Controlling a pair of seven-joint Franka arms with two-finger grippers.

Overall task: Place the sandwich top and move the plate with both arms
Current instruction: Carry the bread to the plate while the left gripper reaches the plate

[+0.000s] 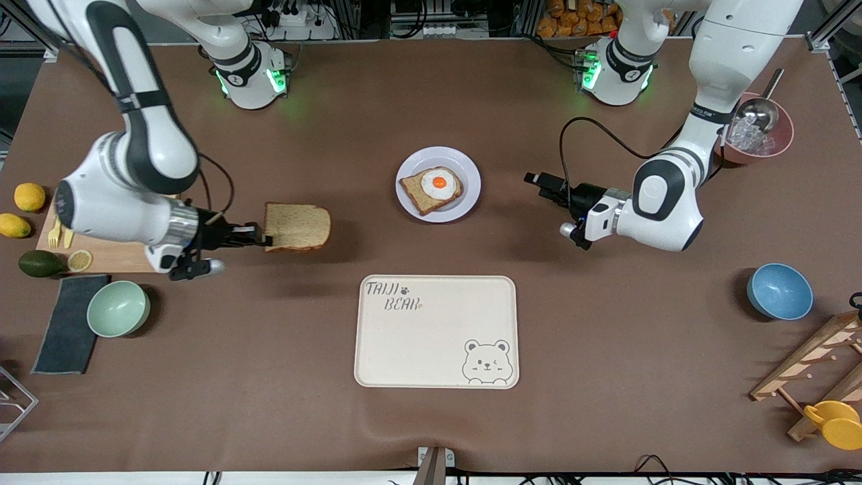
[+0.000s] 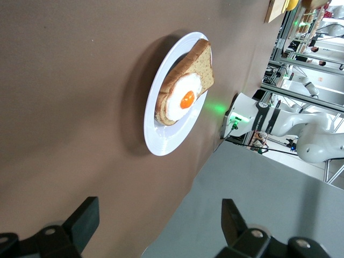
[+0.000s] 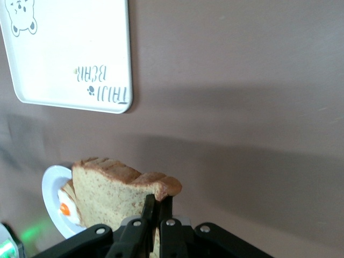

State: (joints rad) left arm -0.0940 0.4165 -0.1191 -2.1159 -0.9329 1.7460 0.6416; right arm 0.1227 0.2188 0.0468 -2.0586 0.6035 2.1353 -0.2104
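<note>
The robot's right gripper needs to lay the sandwich top, now hanging in the air over the brown table, down on the fried egg on the pale plate (image 1: 437,175) (image 3: 66,213).
The sandwich top (image 1: 297,227), a plain brown bread slice, hangs in the air, pinched at one edge by my right gripper (image 1: 259,234), which is shut on it over the brown table toward the right arm's end. In the right wrist view the slice (image 3: 110,191) stands up from the closed fingers (image 3: 153,207). The pale plate (image 1: 467,195) sits mid-table and carries a bread slice with a fried egg (image 1: 432,189); it also shows in the left wrist view as plate (image 2: 164,142). My left gripper (image 1: 539,180) hovers open beside the plate, toward the left arm's end, nothing between its fingers (image 2: 83,220).
A cream bear tray (image 1: 437,331) lies nearer the front camera than the plate. A wooden board (image 1: 108,252), lemons, avocado, green bowl (image 1: 118,308) and dark cloth sit at the right arm's end. A blue bowl (image 1: 779,291), pink ice bowl (image 1: 757,138) and wooden rack (image 1: 815,364) sit at the left arm's end.
</note>
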